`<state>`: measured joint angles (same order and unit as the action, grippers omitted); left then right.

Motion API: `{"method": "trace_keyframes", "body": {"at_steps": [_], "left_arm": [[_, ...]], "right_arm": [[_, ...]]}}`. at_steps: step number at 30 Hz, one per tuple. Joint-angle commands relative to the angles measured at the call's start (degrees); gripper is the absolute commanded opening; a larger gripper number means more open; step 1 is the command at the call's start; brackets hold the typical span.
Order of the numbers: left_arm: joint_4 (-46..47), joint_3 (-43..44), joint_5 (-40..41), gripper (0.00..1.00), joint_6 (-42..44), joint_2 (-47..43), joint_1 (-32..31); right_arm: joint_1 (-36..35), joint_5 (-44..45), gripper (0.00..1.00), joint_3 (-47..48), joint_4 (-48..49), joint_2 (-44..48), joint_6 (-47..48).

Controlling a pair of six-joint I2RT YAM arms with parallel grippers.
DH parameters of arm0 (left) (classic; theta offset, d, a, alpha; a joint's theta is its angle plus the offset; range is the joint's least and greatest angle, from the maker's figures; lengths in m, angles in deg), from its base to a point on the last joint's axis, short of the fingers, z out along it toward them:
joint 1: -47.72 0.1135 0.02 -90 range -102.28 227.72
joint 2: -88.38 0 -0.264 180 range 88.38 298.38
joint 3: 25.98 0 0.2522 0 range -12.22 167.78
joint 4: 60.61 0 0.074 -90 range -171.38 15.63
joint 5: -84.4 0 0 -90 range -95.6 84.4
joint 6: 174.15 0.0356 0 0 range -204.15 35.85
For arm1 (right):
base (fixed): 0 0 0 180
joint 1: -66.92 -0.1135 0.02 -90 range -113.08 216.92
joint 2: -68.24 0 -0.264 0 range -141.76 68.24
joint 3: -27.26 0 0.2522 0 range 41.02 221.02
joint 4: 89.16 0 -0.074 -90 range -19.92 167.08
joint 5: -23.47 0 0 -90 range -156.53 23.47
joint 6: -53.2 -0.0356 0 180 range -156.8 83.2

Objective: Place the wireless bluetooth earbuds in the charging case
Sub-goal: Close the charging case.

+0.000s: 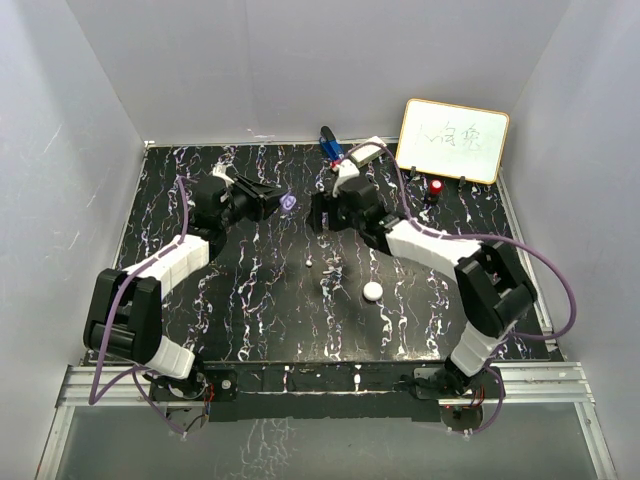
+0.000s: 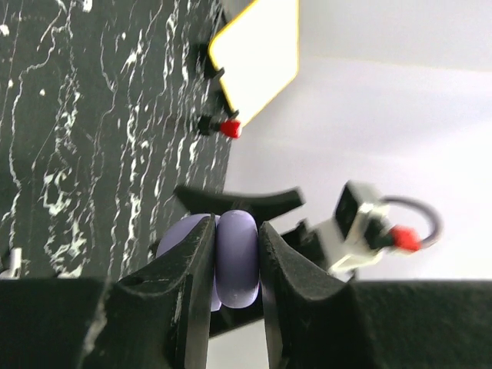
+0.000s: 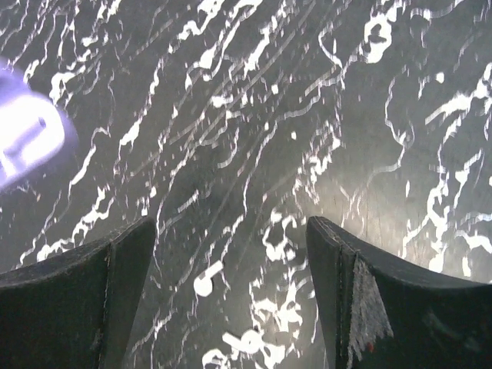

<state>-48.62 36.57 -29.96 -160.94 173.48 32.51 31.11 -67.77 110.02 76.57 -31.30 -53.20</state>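
I should release the purple charging case with my left gripper on the bare marbled table (image 1: 288,219) slightly behind the white earbuds. The case is now held above the table.
My left gripper (image 1: 272,203) is shut on a pale purple pebble-like charging case (image 1: 289,203) and holds it above the table; in the left wrist view the case (image 2: 236,261) is pinched edge-on between the jaws, its lid (image 2: 178,237) standing open. My right gripper (image 1: 320,220) hovers open and empty just right of the case. Below it two white stemmed earbuds lie on the black marbled table (image 3: 206,280) (image 3: 247,342), seen from above as small white specks (image 1: 311,263) (image 1: 329,268). The purple case shows blurred at the left of the right wrist view (image 3: 27,134). No purple earbud is visible.
A round white case (image 1: 372,291) lies right of the earbuds, and another white speck (image 1: 323,287) beside them. A small whiteboard (image 1: 453,140), a red-capped knob (image 1: 437,187) and a blue object (image 1: 328,141) stand at the back. Grey walls enclose the table.
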Motion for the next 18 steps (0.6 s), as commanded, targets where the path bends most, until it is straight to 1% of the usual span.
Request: {"method": "trace_keyframes", "body": {"at_steps": [1,4,7,14,16,18], "left_arm": [[8.5,-1.9,6.9,0.0,-9.0,0.2,-0.8],[10.7,-2.7,11.8,0.0,-12.8,1.1,-2.3],[11.5,-2.6,17.6,0.0,-16.2,2.2,-5.2],[9.0,-0.2,30.2,0.0,-23.4,4.9,-13.0],[7.9,0.5,32.8,0.0,-24.0,5.0,-14.6],[6.8,1.2,35.2,0.0,-24.5,4.9,-15.9]], "right_arm": [[0.3,-0.5,0.78,-11.5,17.3,8.4,-3.9],[0.1,0.6,0.79,-16.6,23.6,10.8,-2.5],[-0.9,2.9,0.79,-19.4,28.6,11.8,0.5],[-3.0,8.6,0.79,-24.0,43.0,9.6,6.2],[-3.2,9.3,0.79,-23.7,44.6,8.6,7.1],[-3.4,9.4,0.79,-22.6,44.2,7.7,7.7]]}}
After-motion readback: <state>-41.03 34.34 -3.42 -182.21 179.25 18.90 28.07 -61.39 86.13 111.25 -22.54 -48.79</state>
